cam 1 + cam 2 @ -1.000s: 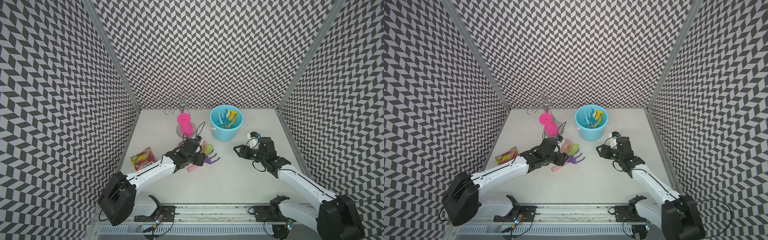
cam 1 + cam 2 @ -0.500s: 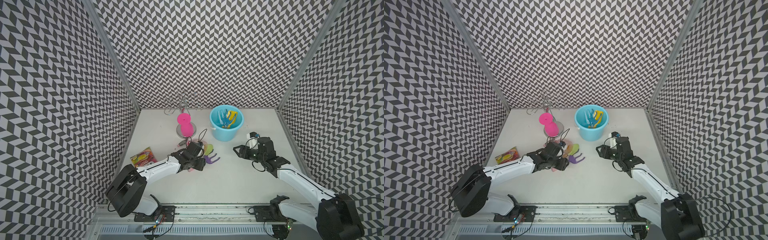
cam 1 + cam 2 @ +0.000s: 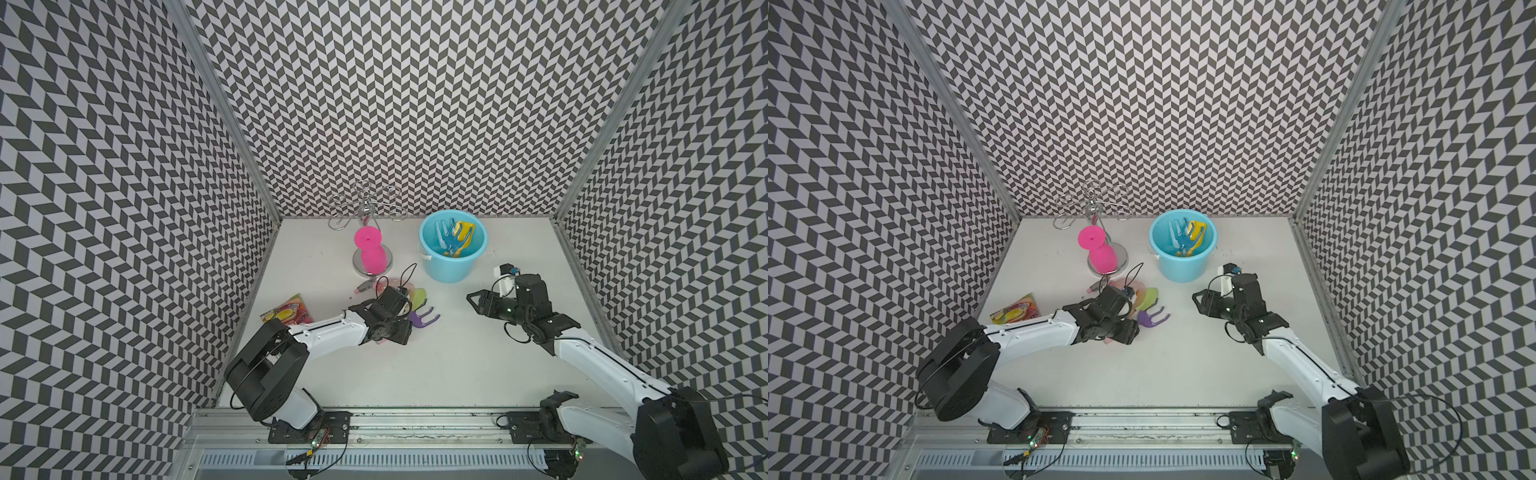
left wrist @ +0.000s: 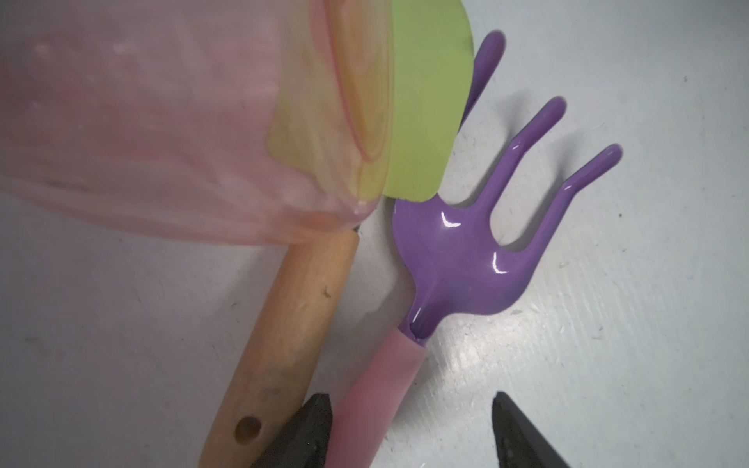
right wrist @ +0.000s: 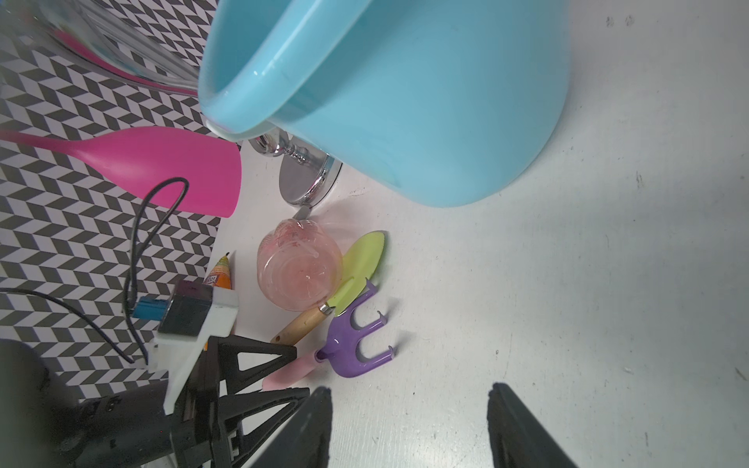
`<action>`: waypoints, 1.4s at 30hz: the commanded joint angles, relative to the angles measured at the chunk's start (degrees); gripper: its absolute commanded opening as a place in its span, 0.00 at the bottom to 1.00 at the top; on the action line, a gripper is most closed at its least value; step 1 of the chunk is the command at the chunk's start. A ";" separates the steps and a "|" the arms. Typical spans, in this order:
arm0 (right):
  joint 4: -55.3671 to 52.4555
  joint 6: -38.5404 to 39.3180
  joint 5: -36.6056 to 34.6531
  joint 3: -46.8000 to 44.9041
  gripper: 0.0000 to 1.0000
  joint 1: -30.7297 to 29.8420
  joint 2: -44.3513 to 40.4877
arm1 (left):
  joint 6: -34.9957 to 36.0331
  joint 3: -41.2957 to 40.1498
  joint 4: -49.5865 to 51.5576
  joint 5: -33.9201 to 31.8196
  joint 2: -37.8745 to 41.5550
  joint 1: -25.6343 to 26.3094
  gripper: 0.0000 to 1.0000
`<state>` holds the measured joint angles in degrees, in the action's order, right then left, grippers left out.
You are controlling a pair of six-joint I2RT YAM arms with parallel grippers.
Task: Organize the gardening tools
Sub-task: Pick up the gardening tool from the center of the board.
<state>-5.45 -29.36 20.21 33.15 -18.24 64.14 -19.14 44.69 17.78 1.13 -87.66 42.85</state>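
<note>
My right gripper will close on the purple fork's head (image 3: 417,321) (image 5: 337,348), just above the pink handle, since my left gripper will pass the fork over.
A purple fork (image 3: 423,320) (image 4: 466,251) with a pink handle lies on the white table beside a green trowel (image 3: 419,296) (image 4: 425,101) and a translucent pinkish spray bottle (image 3: 390,286) (image 4: 162,121). My left gripper (image 3: 402,332) (image 4: 410,399) is open and low over the fork's pink handle, which lies between the fingers, close against one of them. A blue bucket (image 3: 449,268) (image 5: 405,101) holds a yellow shovel (image 3: 463,232), a blue rake and a pale-blue fork. My right gripper (image 3: 473,301) (image 5: 409,405) hangs open and empty to the right of the fork.
A bright pink cup (image 3: 370,253) stands on a chrome stand behind the tools. Near the left wall lies a colourful snack packet (image 3: 286,313). The trowel's wooden handle (image 4: 283,324) runs just beside the fork's handle. Patterned walls close in three sides.
My left gripper has shifted toward the front and down onto the purple fork's handle, and its arm base has swung. The right arm has not moved.
</note>
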 commanded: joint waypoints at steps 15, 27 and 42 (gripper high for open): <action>2.91 0.86 -1.75 -0.65 0.62 -0.35 -0.82 | 1.20 0.03 1.16 -2.28 -3.66 6.29 0.45; 0.78 0.72 -5.94 -0.38 0.62 -0.13 -3.19 | 3.53 2.23 3.39 -2.77 -3.96 11.54 0.10; -2.56 0.78 -3.06 1.50 0.63 6.54 -10.58 | 6.70 8.22 2.82 0.27 8.60 12.07 0.00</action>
<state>-8.93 -29.36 15.86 32.69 -11.81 55.31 -13.74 50.54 22.33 -0.32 -81.19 54.52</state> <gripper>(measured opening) 0.632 0.229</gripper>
